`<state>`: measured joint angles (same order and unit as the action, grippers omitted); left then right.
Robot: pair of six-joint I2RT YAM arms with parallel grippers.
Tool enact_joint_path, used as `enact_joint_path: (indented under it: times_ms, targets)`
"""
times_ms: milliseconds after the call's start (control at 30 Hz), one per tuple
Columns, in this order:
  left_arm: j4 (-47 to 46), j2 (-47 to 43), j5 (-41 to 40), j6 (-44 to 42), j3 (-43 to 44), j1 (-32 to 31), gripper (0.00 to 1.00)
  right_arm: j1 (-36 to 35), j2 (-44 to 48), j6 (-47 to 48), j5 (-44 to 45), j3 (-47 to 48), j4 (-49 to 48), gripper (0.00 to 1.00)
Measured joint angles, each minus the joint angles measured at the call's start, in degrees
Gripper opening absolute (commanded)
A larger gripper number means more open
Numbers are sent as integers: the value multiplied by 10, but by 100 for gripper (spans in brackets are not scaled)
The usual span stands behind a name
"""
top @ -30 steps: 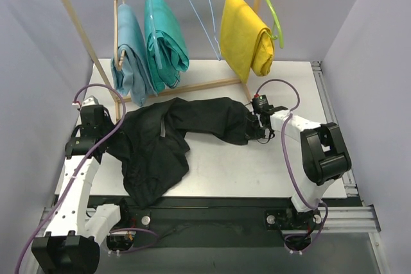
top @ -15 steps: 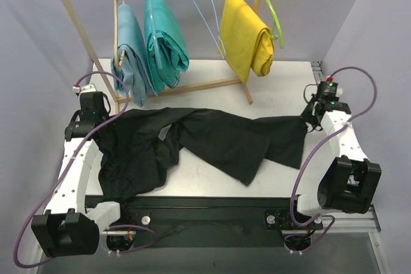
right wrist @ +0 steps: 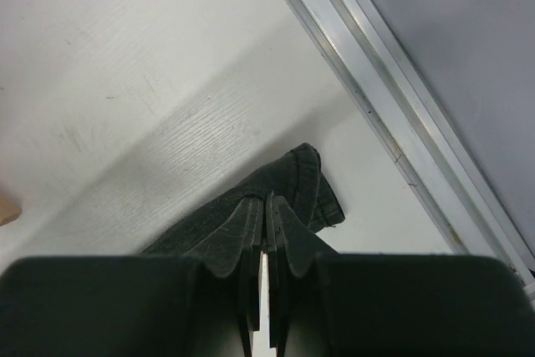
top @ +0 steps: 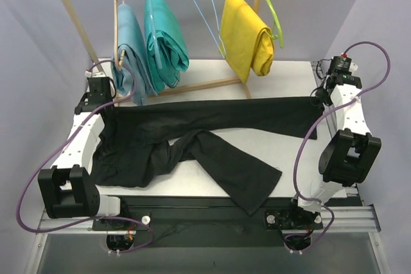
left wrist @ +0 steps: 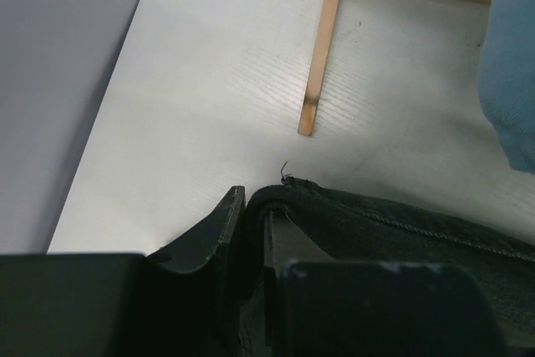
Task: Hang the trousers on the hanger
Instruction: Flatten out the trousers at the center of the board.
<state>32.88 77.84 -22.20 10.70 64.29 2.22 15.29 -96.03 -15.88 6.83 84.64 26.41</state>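
The loose leg slants over the front edge. My left gripper should take the waistband's front side (top: 104,172) while my right gripper pulls that leg's cuff straight.
The black trousers (top: 212,120) are stretched across the table between my two grippers, one leg taut along the back, the other lying loose toward the front edge (top: 250,178). My left gripper (top: 106,104) is shut on the waistband end (left wrist: 351,215). My right gripper (top: 321,97) is shut on a leg cuff (right wrist: 292,181). The thin light-blue wire hanger (top: 204,11) hangs empty on the rack rail, between the teal and yellow garments.
A wooden rack (top: 192,86) stands at the back with light-blue trousers (top: 131,56) on a tan hanger, teal trousers (top: 164,36), and yellow trousers (top: 244,36) on a lime-green hanger (top: 266,4). A rack foot (left wrist: 322,56) lies near my left gripper. A metal rail (right wrist: 393,114) edges the table's right side.
Both grippers have moved apart and toward the back, pulling the trousers from a crumpled heap into a long taut band. The free leg has slid toward the front edge.
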Motion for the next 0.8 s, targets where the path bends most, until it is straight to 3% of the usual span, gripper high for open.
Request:
enact_joint_path:
  times_ms: [267, 300, 333, 367, 433, 467, 500, 633, 800]
  targets:
    - [-23, 65, 4, -10, 33, -1, 0, 0, -64, 5, -2, 67, 31, 0]
    - [-24, 72, 5, -10, 37, -2, 22, 0, -76, 5, -4, 84, 34, 0]
    - [-25, 78, 6, -9, 41, -2, 38, 0, -85, 4, -6, 99, 37, 2]
    - [-26, 83, 7, -8, 44, -3, 55, 0, -95, 3, -9, 114, 38, 31]
    - [-27, 87, 3, -8, 44, -3, 78, -1, -112, -1, -9, 139, 40, 62]
    - [-27, 87, -4, -3, 44, -2, 81, 0, -119, -3, -7, 150, 40, 75]
    - [-28, 86, -8, -2, 44, 0, 82, 1, -126, -7, -7, 159, 40, 78]
    - [-27, 61, -16, 8, 33, 4, 96, 2, -127, -12, -9, 163, 37, 81]
    - [-14, -38, -19, 30, -33, 5, 97, -14, -56, -35, -23, 60, 25, 81]
